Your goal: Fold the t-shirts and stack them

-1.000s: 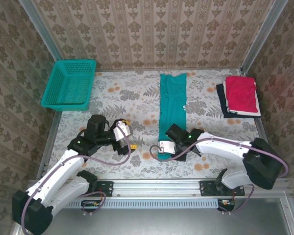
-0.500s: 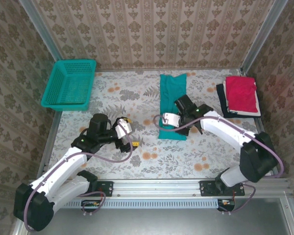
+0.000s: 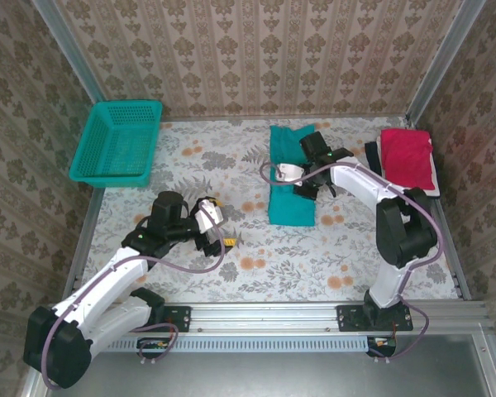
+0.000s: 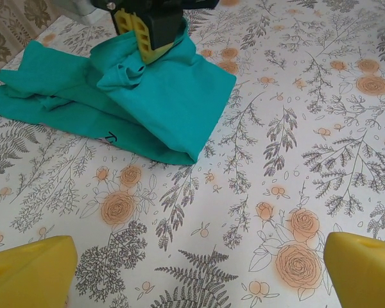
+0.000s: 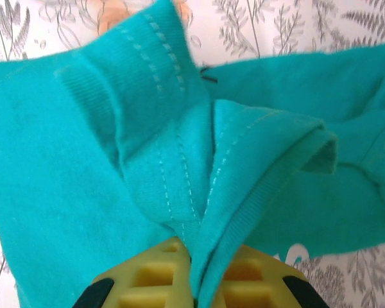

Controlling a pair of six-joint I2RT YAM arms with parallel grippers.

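Observation:
Next, my right gripper releases the bunched hem on the teal-green shirt's far half (image 3: 303, 159) (image 5: 295, 236), close to the edge that faces the red t-shirt.
The teal-green t-shirt (image 3: 291, 198) lies in the middle of the table, its near half doubled back over its far half. My right gripper (image 3: 293, 172) is shut on the bunched hem of the teal shirt (image 5: 83, 160), which is pinched between the yellow fingers (image 5: 147, 276). From the left wrist view, the teal shirt (image 4: 167, 96) hangs from that gripper (image 4: 147, 32) in a loose fold. My left gripper (image 3: 217, 230) hovers open over bare table to the left of the shirt, its yellow fingertips (image 4: 25, 269) far apart. A folded red t-shirt (image 3: 407, 159) rests on a white one, with a dark navy one (image 3: 371, 169) beneath, at the far right.
A teal mesh basket (image 3: 116, 141) stands at the far left corner. Patterned walls and metal rails close in the table on three sides. The flowered tablecloth (image 4: 295, 128) lies between the left gripper and the shirt.
My right gripper has carried the shirt's near hem away from me toward the far end, doubling the long strip over itself. The left arm has barely moved.

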